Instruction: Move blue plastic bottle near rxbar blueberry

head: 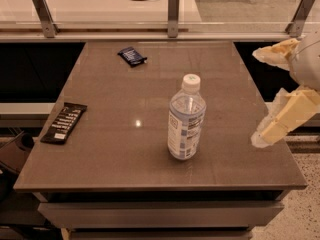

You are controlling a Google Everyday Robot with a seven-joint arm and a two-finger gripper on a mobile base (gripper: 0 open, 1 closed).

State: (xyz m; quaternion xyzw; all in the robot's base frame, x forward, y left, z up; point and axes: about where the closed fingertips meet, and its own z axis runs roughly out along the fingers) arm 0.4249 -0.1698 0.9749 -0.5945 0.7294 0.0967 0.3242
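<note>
My gripper needs to go to the blue plastic bottle next. It should then close around the bottle's labelled middle [186, 129], well below the bottle's white cap.
The blue plastic bottle [186, 119] stands upright on the brown table [115, 104], right of centre and toward the front, with a white cap and a white-and-blue label. The rxbar blueberry [132, 56], a small dark blue wrapper, lies flat near the table's far edge, left of centre, well apart from the bottle. My gripper [256, 97] hovers at the table's right edge, to the right of the bottle and clear of it. Its two pale fingers [282, 120] are spread apart and hold nothing.
A longer black bar wrapper with white text [64, 122] lies at the table's left edge. A raised counter with metal posts [173, 14] and a cable runs behind the table. Dark gaps flank the table on both sides.
</note>
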